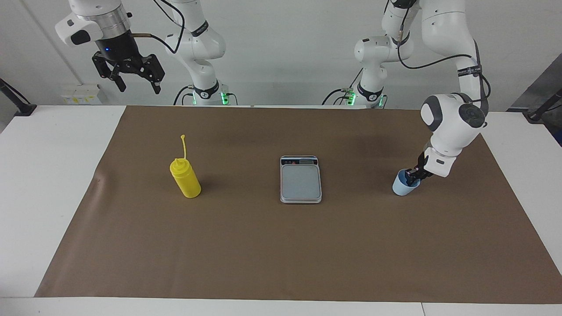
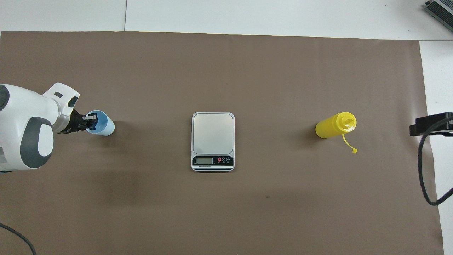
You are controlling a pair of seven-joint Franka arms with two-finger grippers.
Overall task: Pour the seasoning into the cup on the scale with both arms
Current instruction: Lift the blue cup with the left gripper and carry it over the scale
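Observation:
My left gripper is going to set the light-blue cup down gently on the middle of the scale's bare plate (image 2: 212, 130).
The light-blue cup (image 1: 403, 186) stands upright on the brown mat near the left arm's end of the table; it also shows in the overhead view (image 2: 102, 124). My left gripper (image 1: 413, 174) is down at the cup, its fingers closed across the rim, one inside and one outside. The silver-grey scale (image 1: 300, 180) lies at the middle of the mat with a bare plate, its display strip toward the robots. The yellow seasoning bottle (image 1: 185, 177) stands upright toward the right arm's end, cap strap sticking up. My right gripper (image 1: 138, 87) waits open, high over the mat's end on the right arm's side.
The brown mat (image 1: 281, 250) covers most of the white table (image 1: 52, 145). A black cable (image 2: 424, 170) hangs from the right arm at that end of the table. A dark bracket (image 1: 15, 103) stands at the table's corner near the right arm.

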